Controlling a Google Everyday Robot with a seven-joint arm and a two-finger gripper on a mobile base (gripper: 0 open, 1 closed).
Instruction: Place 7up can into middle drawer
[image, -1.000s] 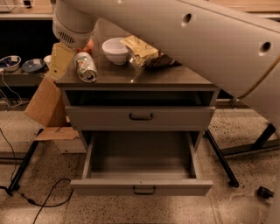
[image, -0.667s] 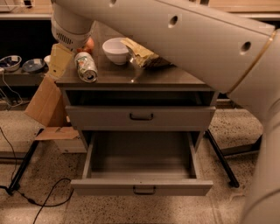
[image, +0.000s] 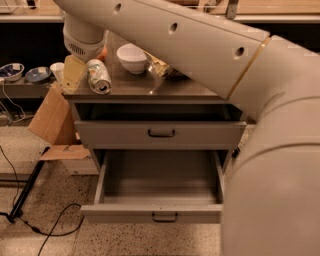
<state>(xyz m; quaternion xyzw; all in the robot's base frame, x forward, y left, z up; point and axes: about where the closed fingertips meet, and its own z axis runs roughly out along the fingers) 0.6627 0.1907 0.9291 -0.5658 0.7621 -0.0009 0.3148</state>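
Note:
My gripper moves over the 7up can next and closes on the middle of its body (image: 98, 75), behind the can's silver end.
The 7up can (image: 99, 76) lies on its side at the front left corner of the grey cabinet top (image: 145, 90), its silver end facing me. My gripper (image: 80, 75) hangs from the big white arm right at the can's left side, touching or almost touching it. The middle drawer (image: 152, 214) is the lower front; it is pulled out wide, and its grey inside holds nothing I can see. The drawer front above it (image: 160, 134) is partly open.
A white bowl (image: 132, 57) and a crumpled snack bag (image: 165, 69) sit behind the can on the cabinet top. A cardboard box (image: 52, 117) leans at the cabinet's left. Small bowls (image: 12, 71) stand on a low shelf. Cables (image: 55, 225) lie on the floor.
My arm has swung nearer the camera and now fills the right side of the view. The can and the gripper stay at the cabinet's front left corner. The drawer stays open.

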